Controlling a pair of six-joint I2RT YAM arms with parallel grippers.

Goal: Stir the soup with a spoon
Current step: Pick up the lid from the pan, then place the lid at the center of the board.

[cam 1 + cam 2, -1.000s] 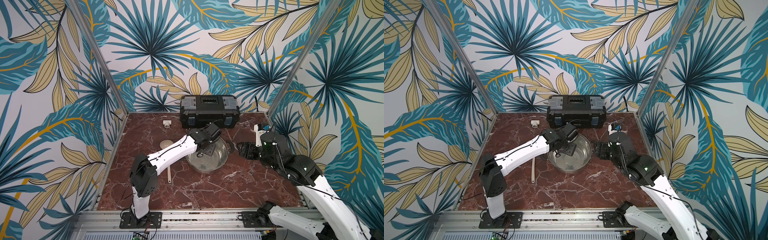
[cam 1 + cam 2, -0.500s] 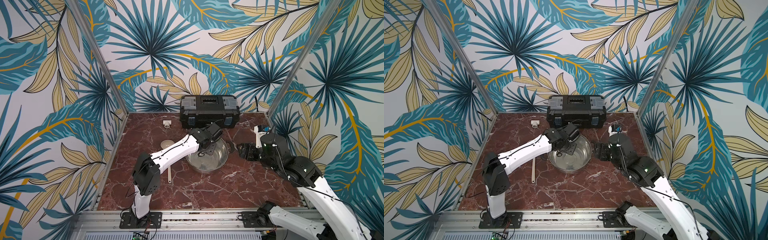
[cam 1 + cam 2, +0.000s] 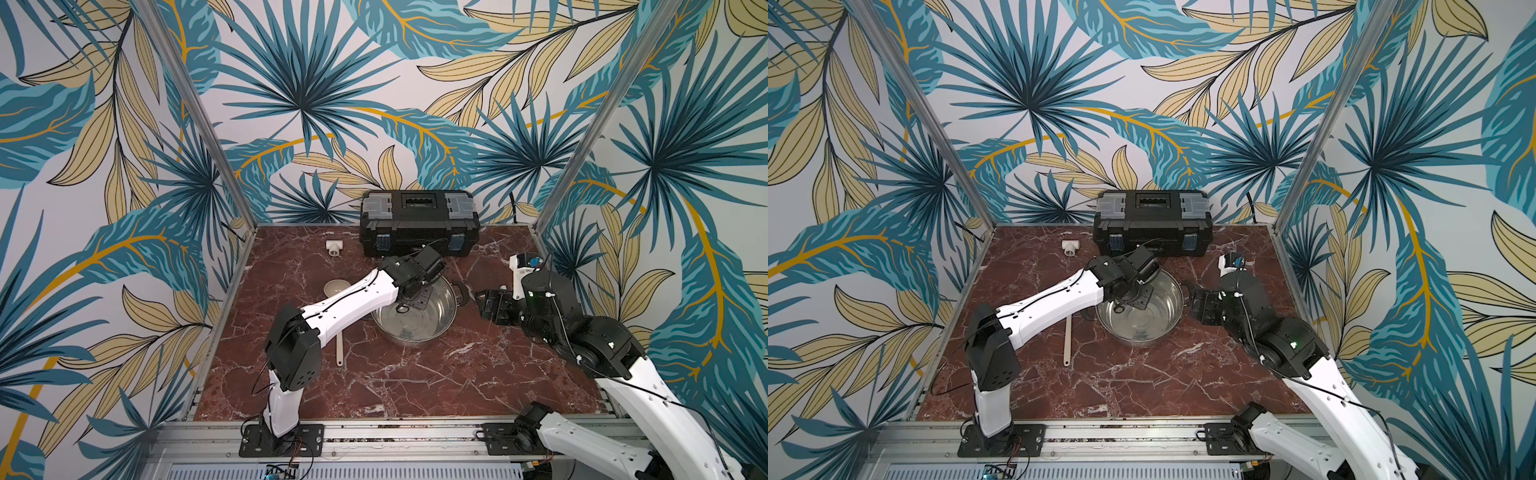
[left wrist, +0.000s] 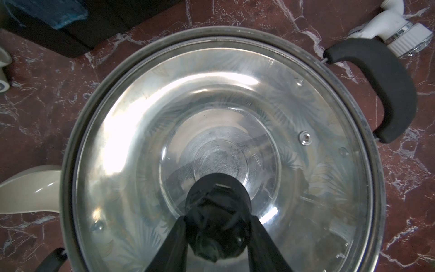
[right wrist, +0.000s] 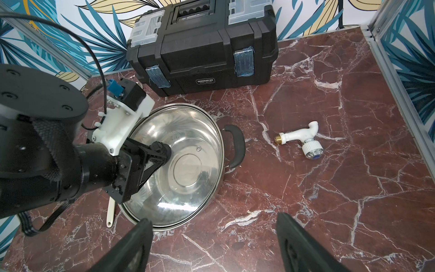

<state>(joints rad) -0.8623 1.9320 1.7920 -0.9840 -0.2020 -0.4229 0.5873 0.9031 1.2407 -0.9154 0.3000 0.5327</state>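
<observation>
My left gripper should release the glass lid on the table (image 3: 289, 307) between the spoon and the side.
A steel pot (image 3: 411, 341) (image 3: 1142, 340) stands mid-table under a glass lid (image 4: 211, 94) (image 5: 188, 141). My left gripper (image 4: 217, 219) (image 3: 413, 293) (image 3: 1136, 296) (image 5: 153, 153) reaches over the lid, with a finger pressed against each side of the black lid knob (image 4: 217, 207) (image 5: 162, 149). The spoon, a cream ladle (image 3: 336, 286) (image 3: 1068, 336) (image 4: 30, 190) (image 5: 110, 216), lies on the table left of the pot, partly under the left arm. My right gripper (image 5: 213, 219) (image 3: 486, 303) (image 3: 1196, 303) hovers open to the right of the pot. No soup shows through the lid.
A black toolbox (image 3: 419, 224) (image 5: 202, 47) stands against the back wall behind the pot. A small white T-shaped fitting (image 3: 333, 247) lies at the back left. A white tap (image 5: 303, 139) (image 4: 388, 23) lies right of the pot's black handle (image 5: 236, 148).
The left gripper's jaws have narrowed onto the lid knob. The left arm shifted slightly over the pot. The right arm stayed almost still.
</observation>
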